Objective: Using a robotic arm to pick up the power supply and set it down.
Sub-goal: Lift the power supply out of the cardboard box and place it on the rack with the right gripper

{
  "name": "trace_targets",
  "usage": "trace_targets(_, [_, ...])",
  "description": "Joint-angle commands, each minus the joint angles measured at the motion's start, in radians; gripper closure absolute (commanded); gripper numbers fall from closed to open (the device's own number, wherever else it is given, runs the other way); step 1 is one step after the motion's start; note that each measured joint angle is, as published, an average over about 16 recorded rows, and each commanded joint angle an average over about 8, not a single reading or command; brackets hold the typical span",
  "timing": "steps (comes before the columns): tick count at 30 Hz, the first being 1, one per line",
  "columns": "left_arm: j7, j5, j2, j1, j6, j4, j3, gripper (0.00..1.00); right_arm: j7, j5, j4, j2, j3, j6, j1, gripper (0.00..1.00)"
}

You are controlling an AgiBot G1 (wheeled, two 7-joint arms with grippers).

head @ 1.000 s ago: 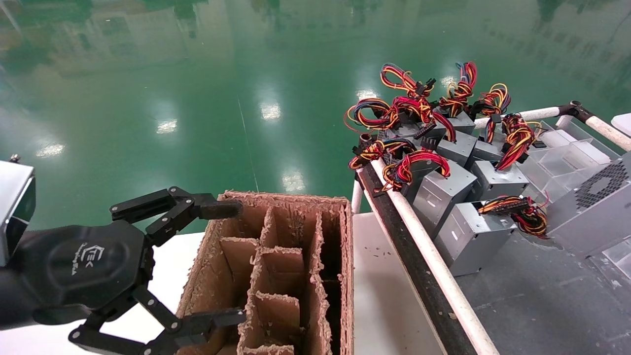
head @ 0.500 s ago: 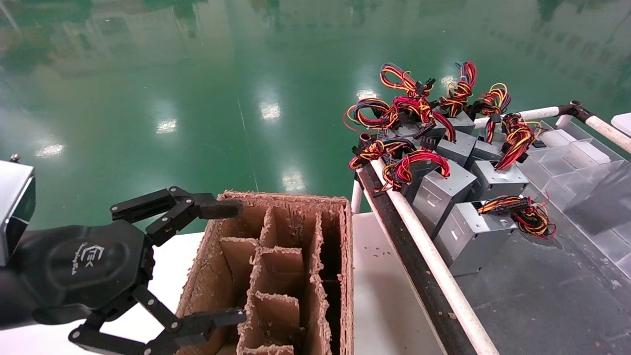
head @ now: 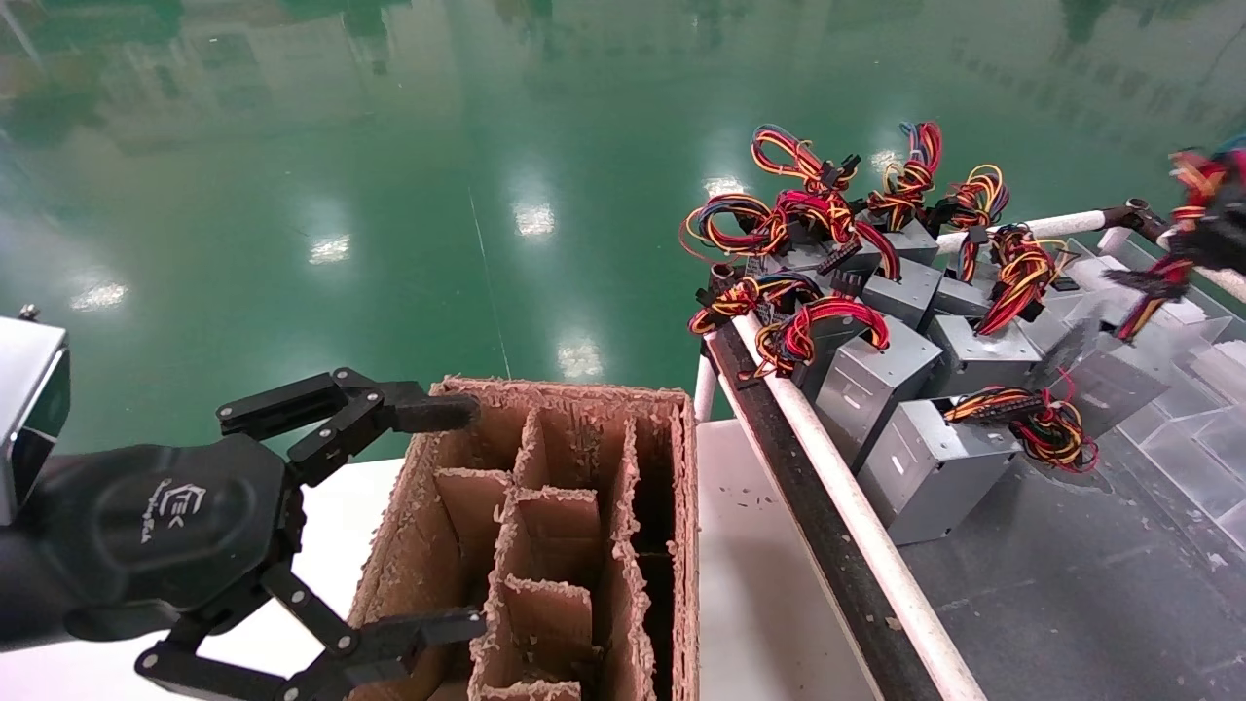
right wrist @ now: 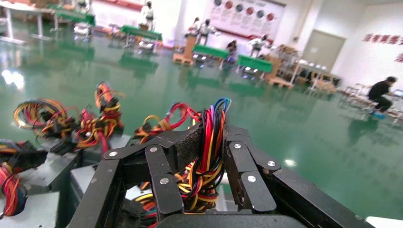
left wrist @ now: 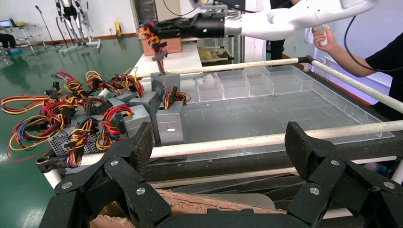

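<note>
The robot's right gripper should put the power supply down between the heaped power supplies and the clear plastic trays (head: 1070, 372).
My right gripper (head: 1210, 222) is at the far right edge of the head view, above the clear trays, and is shut on the wire bundle (right wrist: 208, 142) of a power supply. The grey metal box (head: 1108, 378) of that power supply hangs below it, off the surface. The left wrist view shows the same box (left wrist: 164, 83) dangling by its wires under the white robotic arm (left wrist: 285, 21). My left gripper (head: 468, 517) stays open and empty at the lower left, beside the cardboard box.
Several more power supplies (head: 881, 385) with coloured wires lie heaped in the grey bin behind a white pipe rail (head: 839, 479). Clear plastic trays (head: 1183, 448) fill the bin's right side. A brown cardboard divider box (head: 567, 391) stands centre front. A person (left wrist: 382, 50) stands beyond the bin.
The grey box that loomed large at the right edge has swung away. It now hangs smaller over the trays, with the right gripper and its wires in view. The left arm has not moved.
</note>
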Motion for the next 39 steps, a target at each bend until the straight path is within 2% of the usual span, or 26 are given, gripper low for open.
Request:
trace_targets(1, [0.000, 0.000, 0.000, 0.000, 0.000, 0.000, 0.000, 0.00, 0.036, -0.047, -0.023, -0.027, -0.017, 0.018, 0.036, 1.00])
trace_targets(6, [0.000, 0.000, 0.000, 0.000, 0.000, 0.000, 0.000, 0.00, 0.135, -0.137, -0.118, -0.086, -0.065, -0.008, 0.104, 1.00])
trace_targets(14, [0.000, -0.001, 0.000, 0.000, 0.000, 0.000, 0.001, 0.00, 0.273, -0.254, -0.279, -0.163, -0.134, -0.089, 0.192, 1.00])
trace_targets(25, [0.001, -0.001, -0.001, 0.000, -0.001, 0.000, 0.001, 0.00, 0.385, -0.335, -0.474, -0.262, -0.189, -0.185, 0.246, 1.00])
trace_targets(26, [0.001, -0.001, -0.001, 0.000, -0.001, 0.000, 0.001, 0.00, 0.392, -0.337, -0.491, -0.270, -0.192, -0.192, 0.246, 0.96])
trace_targets(33, [0.001, -0.001, -0.001, 0.000, -0.001, 0.000, 0.002, 0.00, 0.421, -0.346, -0.586, -0.321, -0.199, -0.238, 0.250, 0.08])
trace_targets(34, [0.001, -0.001, -0.001, 0.000, -0.001, 0.000, 0.002, 0.00, 0.424, -0.347, -0.597, -0.327, -0.200, -0.244, 0.250, 0.00])
trace_targets(39, [0.001, -0.001, -0.001, 0.000, -0.001, 0.000, 0.002, 0.00, 0.438, -0.355, -0.643, -0.351, -0.207, -0.269, 0.249, 0.00])
